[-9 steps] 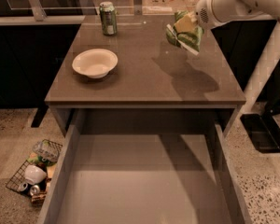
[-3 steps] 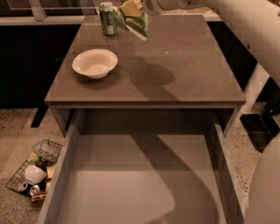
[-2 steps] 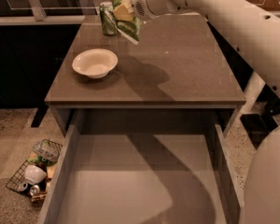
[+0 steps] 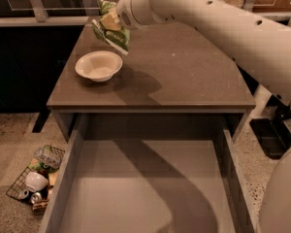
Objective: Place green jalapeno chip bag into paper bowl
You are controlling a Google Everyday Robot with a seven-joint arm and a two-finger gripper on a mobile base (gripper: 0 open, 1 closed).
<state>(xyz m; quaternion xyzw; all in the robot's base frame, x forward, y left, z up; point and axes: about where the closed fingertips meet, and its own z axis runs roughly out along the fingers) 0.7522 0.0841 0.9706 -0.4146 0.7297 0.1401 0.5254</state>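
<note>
I need to release the green jalapeno chip bag mid-hollow (image 4: 95, 61) in the empty paper bowl.
The green jalapeno chip bag (image 4: 111, 28) hangs tilted in the air above the far left part of the table, just above and behind the paper bowl (image 4: 98, 65). The bowl is cream-white, sits upright on the table's left side and holds nothing. My gripper (image 4: 109, 19) is at the end of the white arm that reaches in from the right and is shut on the chip bag. The bag hides the green drink can behind it.
The brown table (image 4: 184, 76) has an open, bare drawer (image 4: 140, 188) pulled out toward the front. A wire basket (image 4: 36, 176) with a white cup and cans lies on the floor at the lower left. My white arm (image 4: 223, 28) crosses the table's right side.
My gripper has carried the chip bag from the table's right side leftward across the back, and it now hangs close over the paper bowl.
</note>
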